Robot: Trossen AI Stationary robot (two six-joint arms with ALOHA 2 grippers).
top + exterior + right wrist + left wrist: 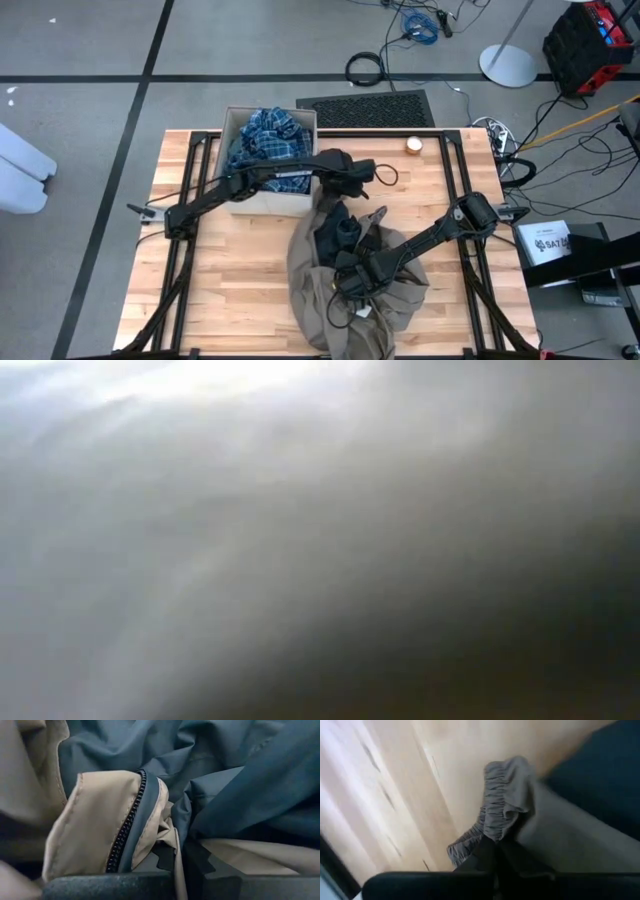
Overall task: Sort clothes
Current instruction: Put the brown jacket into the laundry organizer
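I need to release the taupe garment's gathered edge from my left gripper on the middle of the heap point(341, 287), near the white tag. That edge is now held beside the box.
A taupe-brown garment point(345, 300) lies heaped on the table's near middle, with a dark black-green piece point(340, 232) on it. My left gripper point(333, 192) is shut on the taupe garment's far end beside the box. My right gripper point(347, 290) is down in the heap and shut on its folds. A blue-white plaid shirt point(268, 140) lies in the tan cardboard box point(262, 203) at the far left. Cloth right in front of the low camera fills its view. My left gripper pinches a gathered, elastic-looking edge point(492, 827) of the taupe garment between its two fingers. The edge bunches just past the fingertips, above the wooden table point(445, 765). From there the cloth runs toward the near edge into the heap. My right gripper pinches a fold of the taupe garment point(172, 832) beside its black zipper point(127, 820), where the dark teal lining point(200, 795) shows. The fingers come slanting down from the table's right. The cloth around them lies slack on the heap.
A small round tan object point(414, 144) sits at the table's far right. A black loop point(385, 176) hangs by my left wrist. Bare wood shows at the near left point(220, 290) and the right point(450, 290). Black frame rails run along both sides.
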